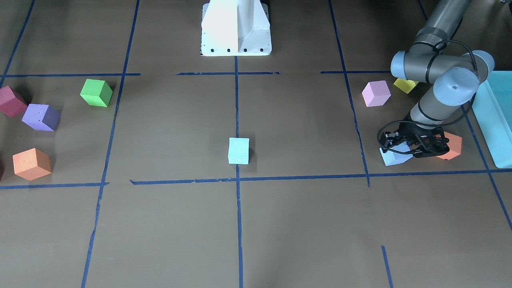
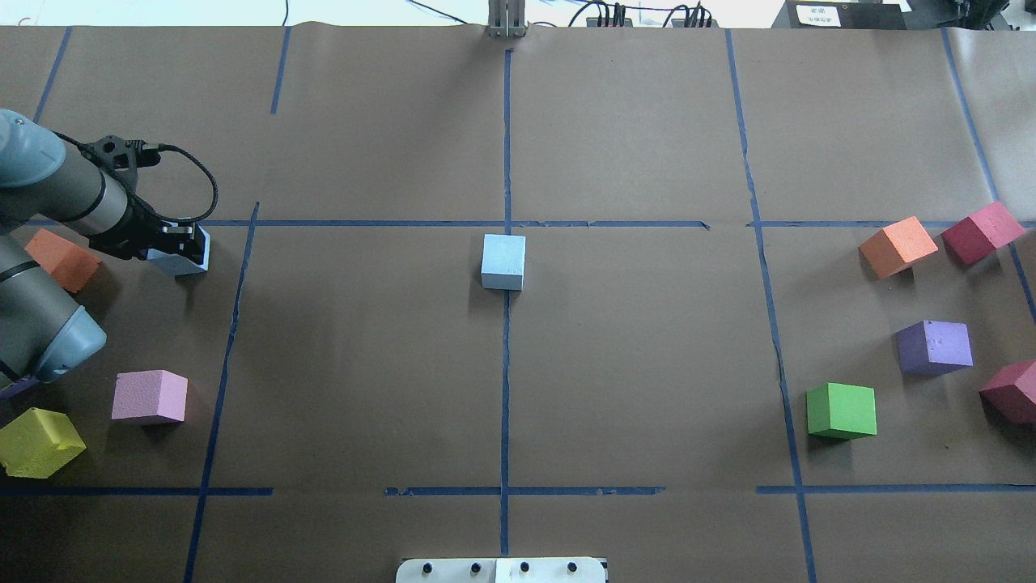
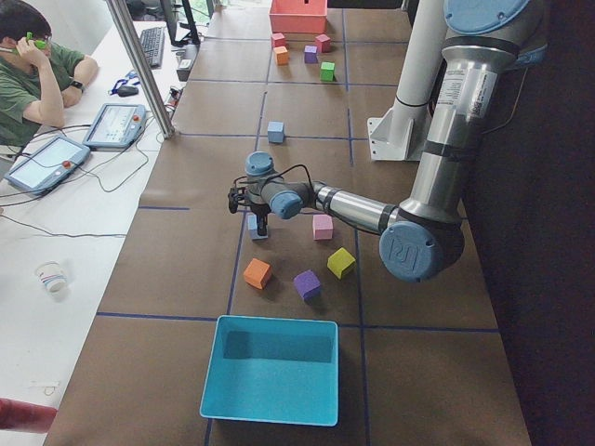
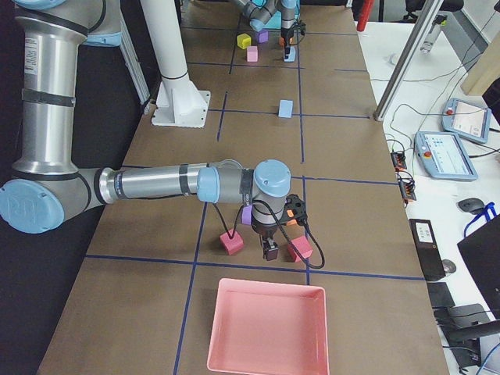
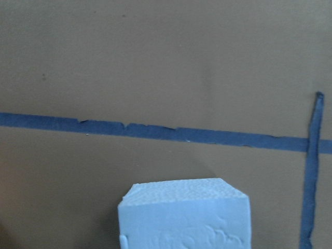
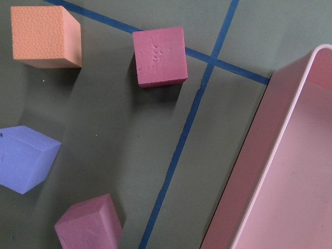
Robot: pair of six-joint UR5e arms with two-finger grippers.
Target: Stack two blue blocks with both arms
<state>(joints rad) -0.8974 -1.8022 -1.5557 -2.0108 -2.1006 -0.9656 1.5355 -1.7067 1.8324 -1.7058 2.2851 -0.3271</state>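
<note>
My left gripper will release the sky-blue block atop the pale cyan block (image 1: 238, 148) at the table's middle.
The pale cyan block (image 2: 503, 261) sits alone at the table's middle on the centre tape line, also in the front view (image 1: 239, 151). The sky-blue block (image 2: 184, 259) is at the left side, under my left gripper (image 2: 180, 243), whose jaws stand around it and look shut on it. It fills the bottom of the left wrist view (image 5: 184, 215) and shows in the front view (image 1: 395, 155). My right gripper (image 4: 270, 251) shows only in the exterior right view, above maroon cubes beside the pink tray. I cannot tell whether it is open or shut.
An orange cube (image 2: 63, 259) lies right beside my left gripper; pink (image 2: 150, 397) and yellow (image 2: 39, 441) cubes lie nearer the base. A teal box (image 3: 270, 370) stands at the left end, a pink tray (image 4: 266, 328) at the right end. Green (image 2: 842, 410), purple (image 2: 935, 346), orange and maroon cubes lie right.
</note>
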